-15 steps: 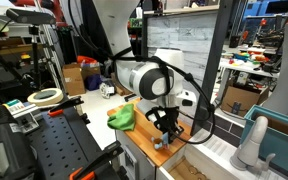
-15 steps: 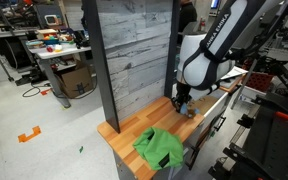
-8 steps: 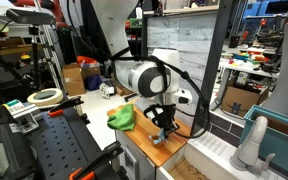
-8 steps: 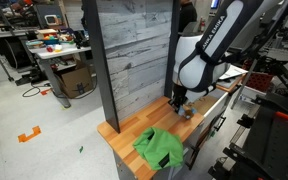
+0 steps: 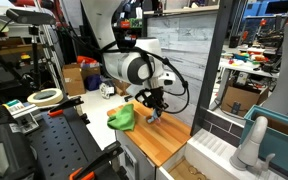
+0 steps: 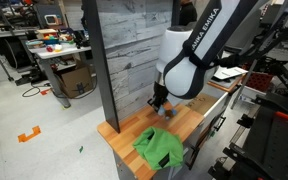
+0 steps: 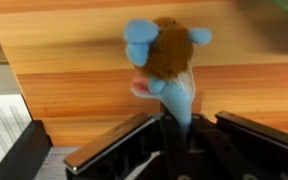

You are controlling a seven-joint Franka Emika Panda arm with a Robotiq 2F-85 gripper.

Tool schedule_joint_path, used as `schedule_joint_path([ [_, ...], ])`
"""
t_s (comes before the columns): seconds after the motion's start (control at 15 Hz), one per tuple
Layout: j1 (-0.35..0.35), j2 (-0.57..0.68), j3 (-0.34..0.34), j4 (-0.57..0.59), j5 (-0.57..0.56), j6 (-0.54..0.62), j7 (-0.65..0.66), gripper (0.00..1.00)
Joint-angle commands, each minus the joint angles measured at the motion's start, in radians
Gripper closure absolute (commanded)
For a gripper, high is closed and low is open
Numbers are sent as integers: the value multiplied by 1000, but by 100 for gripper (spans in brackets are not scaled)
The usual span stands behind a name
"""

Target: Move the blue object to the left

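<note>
Next, I move my gripper sideways toward the green cloth to let go of the blue object on the wooden tabletop (image 5: 141,104) (image 7: 264,75), between the green cloth and the grey panel.
The blue object is a small soft toy (image 7: 166,65) with a blue body, blue ears and a brown head. In the wrist view its blue body runs down between my jaws. My gripper (image 7: 174,135) is shut on it and holds it above the wooden tabletop (image 7: 64,90). In both exterior views the gripper (image 5: 152,108) (image 6: 160,103) hangs just over the wooden table (image 5: 169,140) (image 6: 124,135), close to a green cloth (image 5: 123,117) (image 6: 159,148). The toy shows only as a small blue speck (image 6: 163,108) at the fingertips.
A tall grey plank-pattern panel (image 6: 129,50) stands behind the table. A white sink and faucet (image 5: 252,140) sit at one end. A black workbench with tape rolls (image 5: 44,97) stands beside the table. Cardboard boxes and cluttered benches fill the background.
The arm has carried the toy along the table toward the green cloth. The gripper has stayed shut on the toy throughout.
</note>
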Motion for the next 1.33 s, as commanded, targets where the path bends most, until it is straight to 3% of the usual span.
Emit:
schedule_joint_path([
  [0.0, 24, -25, 21, 16, 33, 39, 23, 98],
  [0.47, 8, 43, 110, 136, 45, -10, 5, 98],
  [0.87, 16, 120, 139, 219, 43, -47, 0, 98],
  [0.93, 16, 127, 143, 227, 42, -68, -2, 68],
  [1.07, 19, 135, 144, 235, 41, -81, -2, 60],
  [1.27, 30, 108, 131, 191, 37, -50, 5, 39],
])
